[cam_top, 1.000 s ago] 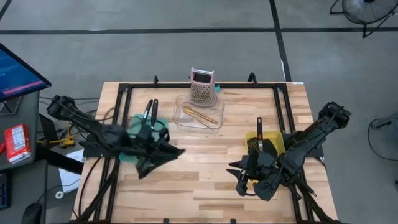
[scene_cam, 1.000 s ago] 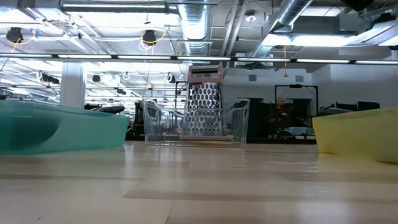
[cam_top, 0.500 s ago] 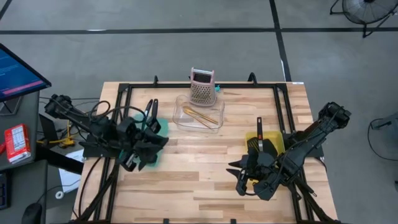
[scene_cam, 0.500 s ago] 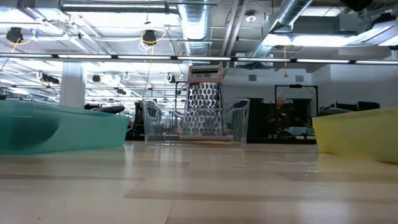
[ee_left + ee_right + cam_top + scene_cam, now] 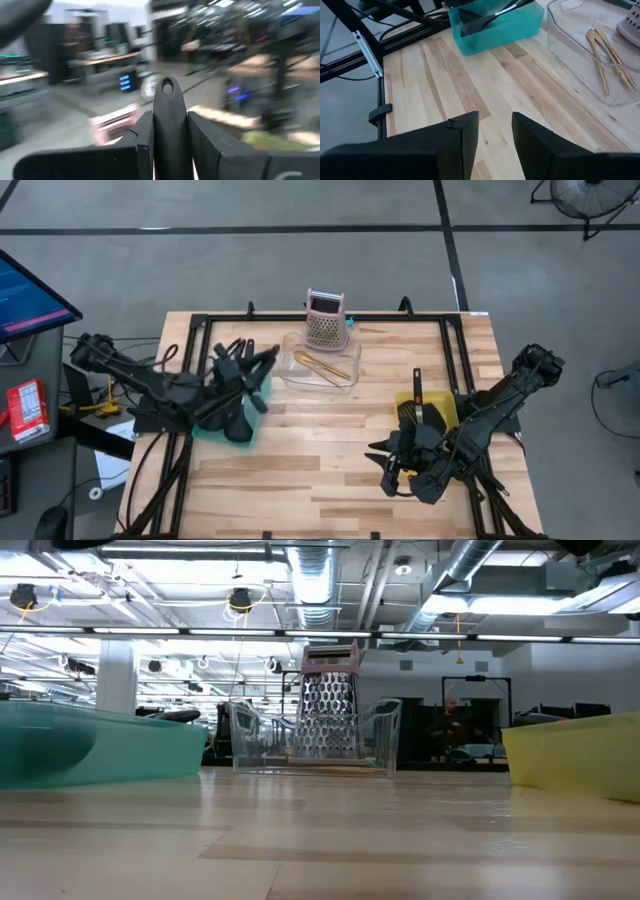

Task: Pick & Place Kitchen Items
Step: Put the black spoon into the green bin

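My left gripper is going to put the black utensil, now held over the teal bin, down in the teal bin point(image 5: 237, 414) with the other black utensils.
My left gripper point(image 5: 256, 370) is over the teal bin point(image 5: 262, 387) at the table's left, shut on a black utensil whose handle end point(image 5: 272, 354) sticks out toward the far right. The bin holds other black utensils point(image 5: 487, 19), their handles point(image 5: 240, 348) over its far rim. My right gripper point(image 5: 386, 465) is open and empty near the front right, beside the yellow bin point(image 5: 440, 408), which holds a black utensil with a red-marked handle point(image 5: 417, 393). Golden sticks point(image 5: 322, 367) lie in a clear tray point(image 5: 345, 360). My left gripper pinches the black utensil's handle point(image 5: 169, 125) between its two fingers, close to the free end with the hanging hole point(image 5: 167, 88), which sticks out past the fingertips. The fingers lie along the handle. The utensil's head is hidden behind the gripper.
A pink box grater point(image 5: 326, 318) stands in the clear tray at the far middle. The low view shows the teal bin point(image 5: 100, 752), the tray point(image 5: 310, 740), the grater point(image 5: 330, 710) and the yellow bin point(image 5: 570, 755). A black frame point(image 5: 300, 317) borders the table.
My left gripper has gone toward the far edge, over the teal bin, and has turned from pointing right to pointing far right.
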Action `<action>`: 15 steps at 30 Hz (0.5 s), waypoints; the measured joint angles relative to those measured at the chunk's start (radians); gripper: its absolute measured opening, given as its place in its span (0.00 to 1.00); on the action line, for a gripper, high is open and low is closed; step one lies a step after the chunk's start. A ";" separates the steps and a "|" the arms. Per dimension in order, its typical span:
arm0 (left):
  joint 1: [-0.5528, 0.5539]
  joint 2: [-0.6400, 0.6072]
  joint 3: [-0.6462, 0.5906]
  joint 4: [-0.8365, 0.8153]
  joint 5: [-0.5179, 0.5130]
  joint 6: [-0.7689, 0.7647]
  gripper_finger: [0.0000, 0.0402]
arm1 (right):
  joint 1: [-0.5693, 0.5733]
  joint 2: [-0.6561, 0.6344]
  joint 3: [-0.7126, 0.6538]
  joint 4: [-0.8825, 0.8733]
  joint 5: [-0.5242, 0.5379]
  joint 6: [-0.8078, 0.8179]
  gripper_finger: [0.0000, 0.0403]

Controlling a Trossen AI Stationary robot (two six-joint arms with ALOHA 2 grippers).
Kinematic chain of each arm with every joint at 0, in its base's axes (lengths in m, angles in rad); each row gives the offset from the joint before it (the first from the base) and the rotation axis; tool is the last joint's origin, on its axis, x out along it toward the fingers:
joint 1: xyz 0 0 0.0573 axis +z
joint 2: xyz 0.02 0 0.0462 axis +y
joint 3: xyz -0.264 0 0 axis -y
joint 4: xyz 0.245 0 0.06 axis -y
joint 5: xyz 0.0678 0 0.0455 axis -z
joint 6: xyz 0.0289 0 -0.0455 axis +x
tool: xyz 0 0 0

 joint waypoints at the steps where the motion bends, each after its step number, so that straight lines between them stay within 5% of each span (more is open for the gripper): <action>1: 0.010 0.000 0.000 -0.026 -0.036 -0.001 0.17 | 0.000 0.000 0.000 0.000 0.000 0.000 0.29; 5: 0.058 0.000 0.000 -0.094 -0.122 -0.039 0.17 | -0.001 0.000 0.000 0.000 0.000 0.000 0.29; 15: 0.178 0.008 -0.141 -0.161 -0.127 -0.332 0.17 | -0.001 0.000 0.000 0.001 0.000 0.003 0.29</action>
